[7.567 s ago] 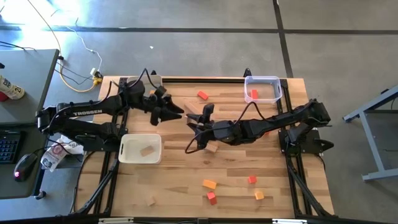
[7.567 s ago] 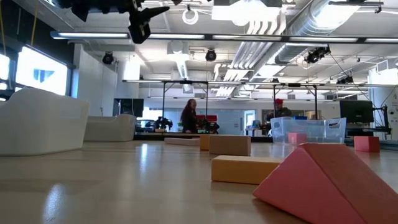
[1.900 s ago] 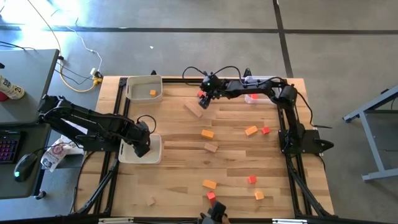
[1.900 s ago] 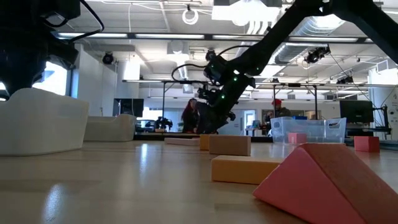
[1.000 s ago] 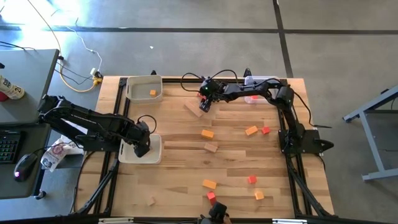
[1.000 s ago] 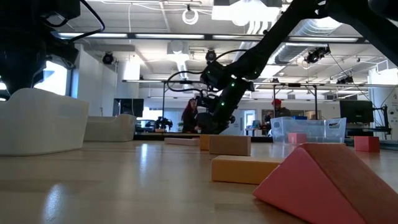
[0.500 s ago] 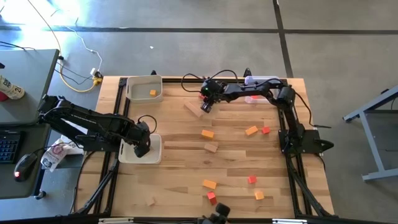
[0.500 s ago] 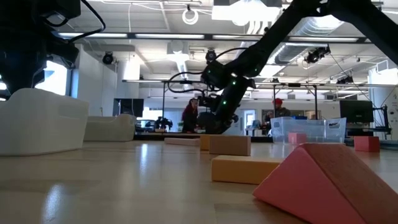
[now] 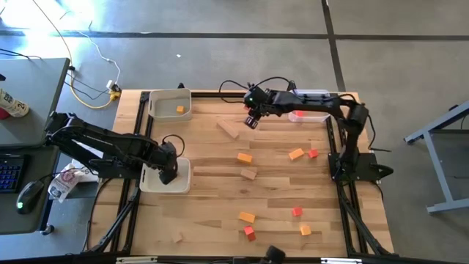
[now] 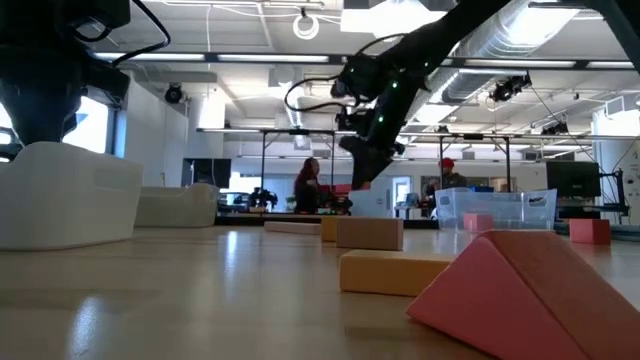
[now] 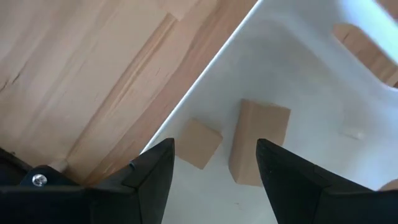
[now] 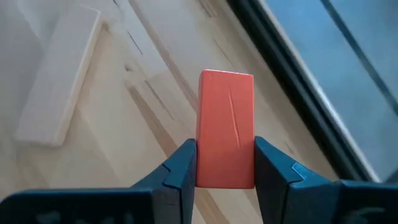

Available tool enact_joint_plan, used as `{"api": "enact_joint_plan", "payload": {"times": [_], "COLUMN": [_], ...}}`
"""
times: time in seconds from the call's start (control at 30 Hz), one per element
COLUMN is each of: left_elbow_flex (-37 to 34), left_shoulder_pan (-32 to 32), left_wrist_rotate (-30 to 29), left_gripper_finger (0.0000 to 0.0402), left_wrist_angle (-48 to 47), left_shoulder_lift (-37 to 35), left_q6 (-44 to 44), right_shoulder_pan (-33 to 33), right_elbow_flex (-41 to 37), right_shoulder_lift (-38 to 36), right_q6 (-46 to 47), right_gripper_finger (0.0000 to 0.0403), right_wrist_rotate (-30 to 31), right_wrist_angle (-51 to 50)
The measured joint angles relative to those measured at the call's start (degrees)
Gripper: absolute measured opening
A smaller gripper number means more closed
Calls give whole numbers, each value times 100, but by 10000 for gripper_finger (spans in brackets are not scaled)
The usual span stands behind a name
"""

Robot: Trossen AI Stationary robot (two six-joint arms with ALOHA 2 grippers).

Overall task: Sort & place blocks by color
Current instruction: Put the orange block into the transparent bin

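Observation:
My right gripper has its red block. It will let go of that block in the clear bin [image 9: 308, 107] next to the other red block.
My right gripper [image 9: 251, 120] hangs over the far middle of the table, shut on a red block [image 12: 225, 124]; in the low view it [image 10: 360, 172] is well above the tabletop. A plain plank [image 9: 229, 128] lies flat just left of it. Orange [image 9: 244, 157], red [image 9: 313, 153] and plain [image 9: 249, 174] blocks lie scattered on the table. My left gripper [image 11: 214, 152] stands open, pointing down over the near-left white bin [image 9: 152, 180], where two plain blocks [image 11: 258, 142] lie. My right gripper pinches the red block by its two long sides [image 12: 202, 163] between its two fingers, at one end of the block. The rest of the block sticks out past the fingertips [image 12: 184, 160]. The fingers slant down. The block is lifted clear of the table.
A second white bin [image 9: 170, 104] at the far left holds an orange block. A clear bin [image 9: 311, 96] at the far right holds a red block. More blocks [image 9: 247, 217] lie near the front edge. A black frame [image 9: 333, 128] borders the table.
My right gripper has risen from the tabletop beside the plank and shifted a little toward the table's right edge, carrying the red block up clear of the table. The plank has stayed in place.

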Motion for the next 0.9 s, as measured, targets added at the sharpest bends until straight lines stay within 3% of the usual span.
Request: {"api": "enact_joint_plan", "payload": {"times": [0.27, 0.9], "left_elbow_flex": [402, 495], "left_shoulder_pan": [9, 1103], "left_wrist_rotate": [-329, -492], "left_gripper_finger": [213, 213], "left_wrist_angle": [189, 2847], "left_shoulder_lift": [-2, 0], "left_q6": [375, 2733], "right_shoulder_pan": [237, 718], "right_elbow_flex": [2, 2], "right_shoulder_lift": [-504, -553], "right_q6": [250, 1541], "right_gripper_finger": [99, 99], "right_wrist_rotate": [687, 2657], "right_wrist_angle": [-915, -3394]}}
